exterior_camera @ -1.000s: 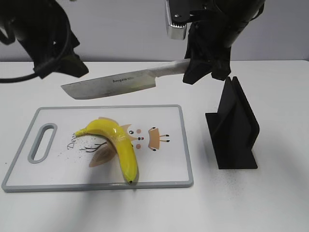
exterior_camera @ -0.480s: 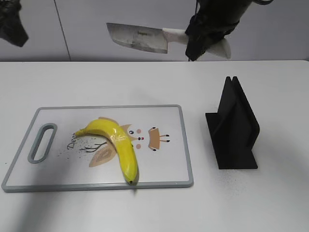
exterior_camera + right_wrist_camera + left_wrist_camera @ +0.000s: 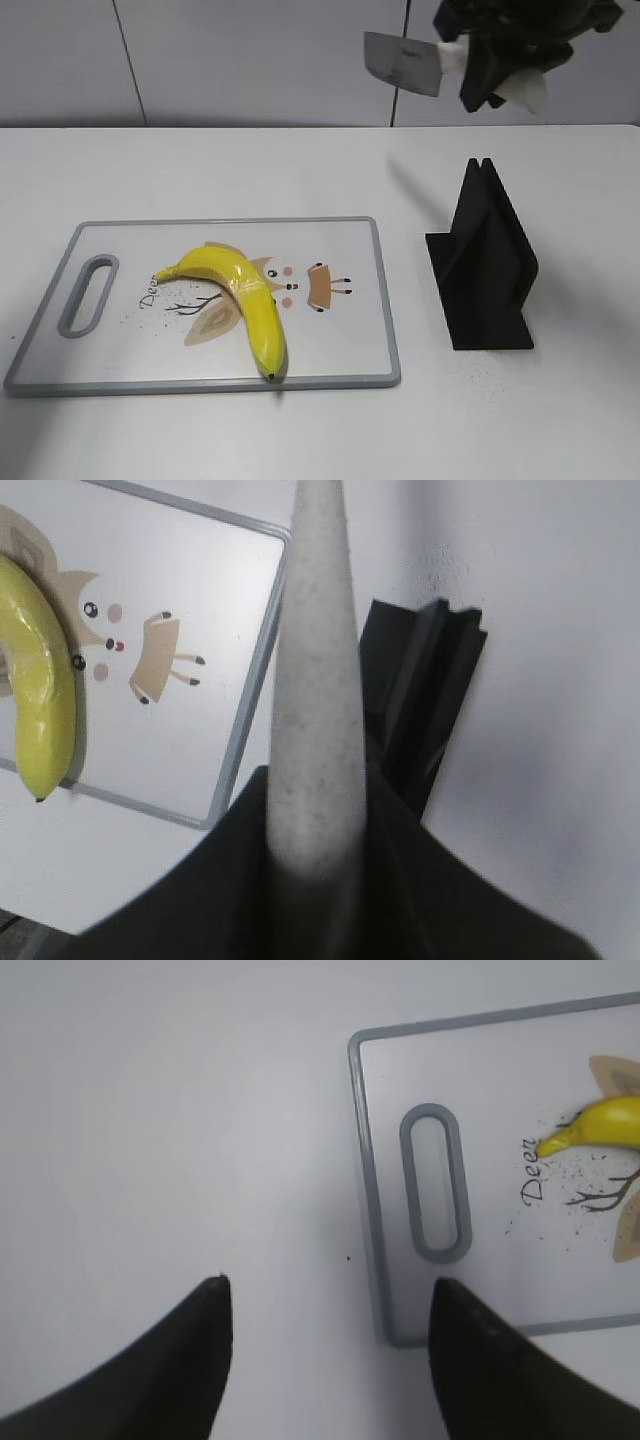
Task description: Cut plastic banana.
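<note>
My right gripper is going to release the knife in the slot (image 3: 508,225) (image 3: 430,695) that runs along the top of the black knife stand. The knife is held high above that stand now.
The yellow plastic banana (image 3: 245,295) lies whole on the white cutting board (image 3: 330,350), stem to the left, dark tip at the front edge. It shows in the right wrist view (image 3: 40,720) and its stem in the left wrist view (image 3: 590,1128). My right gripper (image 3: 495,70) is shut on the pale handle of a knife (image 3: 402,62), held high above the black knife stand (image 3: 485,265). The handle (image 3: 318,680) covers a strip down the middle of the right wrist view. My left gripper (image 3: 325,1290) is open and empty over bare table left of the board (image 3: 375,1260).
The black knife stand (image 3: 415,700) stands right of the board. The board has a grey rim and a handle slot (image 3: 88,293) at its left end. White table surrounds both.
The right arm has carried the knife up and to the right, from over the board to above the stand. The left arm has left the exterior view. The banana has not moved.
</note>
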Action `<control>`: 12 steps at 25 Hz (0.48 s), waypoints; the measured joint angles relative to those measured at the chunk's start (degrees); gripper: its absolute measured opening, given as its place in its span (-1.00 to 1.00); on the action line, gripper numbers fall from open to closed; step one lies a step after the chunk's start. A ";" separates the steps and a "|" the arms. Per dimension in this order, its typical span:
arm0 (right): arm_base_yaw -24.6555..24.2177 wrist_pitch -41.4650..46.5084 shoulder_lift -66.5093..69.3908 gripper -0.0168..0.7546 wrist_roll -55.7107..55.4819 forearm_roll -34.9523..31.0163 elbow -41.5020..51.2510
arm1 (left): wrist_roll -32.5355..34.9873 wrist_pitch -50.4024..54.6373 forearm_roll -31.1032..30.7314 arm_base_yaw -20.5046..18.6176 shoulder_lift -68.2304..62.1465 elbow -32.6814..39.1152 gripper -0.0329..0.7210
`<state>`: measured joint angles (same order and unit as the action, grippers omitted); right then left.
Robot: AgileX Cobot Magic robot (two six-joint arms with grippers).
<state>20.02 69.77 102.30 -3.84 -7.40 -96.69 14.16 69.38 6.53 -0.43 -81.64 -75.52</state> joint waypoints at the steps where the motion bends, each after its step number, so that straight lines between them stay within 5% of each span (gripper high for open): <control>1: -0.46 0.00 -2.02 -0.53 -1.14 0.00 2.27 | -0.17 0.07 0.05 -0.07 2.17 1.95 0.66; 12: -1.93 -6.22 -16.15 -0.53 -10.23 0.45 23.80 | -1.70 0.45 0.27 -0.07 27.11 16.66 0.66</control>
<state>18.09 63.54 86.15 -14.07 -6.96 -72.89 12.46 69.83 6.81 -0.49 -54.53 -58.86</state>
